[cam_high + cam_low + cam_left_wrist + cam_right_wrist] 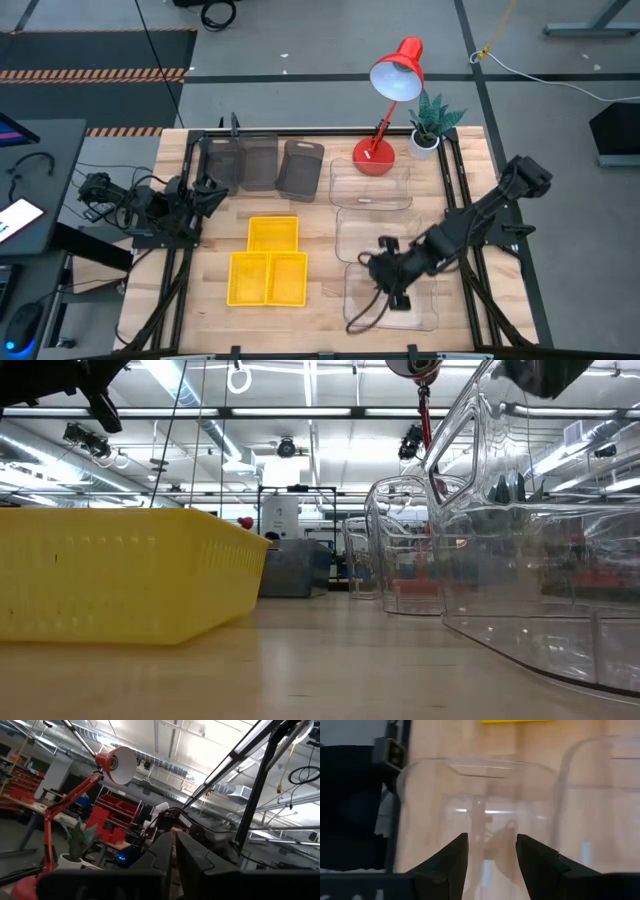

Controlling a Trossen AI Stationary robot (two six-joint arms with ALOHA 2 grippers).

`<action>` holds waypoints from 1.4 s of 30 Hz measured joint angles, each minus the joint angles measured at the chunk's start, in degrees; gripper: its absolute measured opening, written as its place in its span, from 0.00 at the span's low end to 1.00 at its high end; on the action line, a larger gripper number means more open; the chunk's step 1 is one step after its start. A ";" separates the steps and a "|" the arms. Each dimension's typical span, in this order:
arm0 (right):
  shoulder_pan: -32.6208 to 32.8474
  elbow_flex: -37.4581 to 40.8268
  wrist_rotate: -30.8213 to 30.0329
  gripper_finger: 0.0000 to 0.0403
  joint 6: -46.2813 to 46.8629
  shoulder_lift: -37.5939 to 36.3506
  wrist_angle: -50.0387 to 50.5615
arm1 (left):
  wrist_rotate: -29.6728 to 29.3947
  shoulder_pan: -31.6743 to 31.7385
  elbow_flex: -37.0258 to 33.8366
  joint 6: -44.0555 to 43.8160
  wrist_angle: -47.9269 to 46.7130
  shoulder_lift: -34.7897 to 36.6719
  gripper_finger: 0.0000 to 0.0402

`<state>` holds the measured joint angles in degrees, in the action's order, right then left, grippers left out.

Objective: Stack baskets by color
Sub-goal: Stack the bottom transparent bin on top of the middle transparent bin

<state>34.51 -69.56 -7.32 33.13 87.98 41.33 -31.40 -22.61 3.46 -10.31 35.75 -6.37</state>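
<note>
The near clear basket's near-side rim (377, 328) (399, 820), along the table's near edge, is the next place for my right gripper to go to and close.
Three clear baskets stand in a row on the table's right half: near (392, 300), middle (372, 236), far (370, 185). On the table's left half, three yellow baskets (268, 262) sit near its middle, two side by side and one just behind them. Three dark-grey baskets (262, 162) line the far edge. My right gripper (388, 288) hovers open over the near clear basket (475, 805), pointing steeply down, with nothing between its fingers (460, 852). My left gripper (212, 190) rests slightly open at the table's left edge, tilted upward, and holds nothing (172, 852).
A red desk lamp (390, 105) and a small potted plant (430, 125) stand at the far right, just behind the far clear basket. Bare wood lies between the yellow and the clear baskets and along the near edge.
</note>
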 joint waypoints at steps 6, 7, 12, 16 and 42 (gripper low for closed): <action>4.42 -6.62 0.99 0.43 4.93 7.25 -0.12 | 0.00 0.00 0.00 -1.13 0.00 0.00 0.06; 5.05 -7.70 0.99 0.43 5.71 8.50 -0.01 | 0.00 0.00 0.00 -1.13 0.00 0.00 0.06; 7.90 -12.26 1.38 0.43 8.32 13.64 -0.24 | 0.00 0.00 0.00 -1.13 0.00 0.00 0.07; 9.22 -14.20 1.36 0.43 10.50 16.69 -0.21 | 0.00 0.00 0.00 -1.22 -0.37 0.00 0.08; 12.91 -13.93 -2.12 0.58 17.93 22.89 4.54 | -0.04 -0.02 0.02 -5.72 -5.64 -0.74 0.07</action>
<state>47.42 -83.48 -9.44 51.06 110.87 45.87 -31.44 -22.63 3.49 -16.03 30.10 -7.11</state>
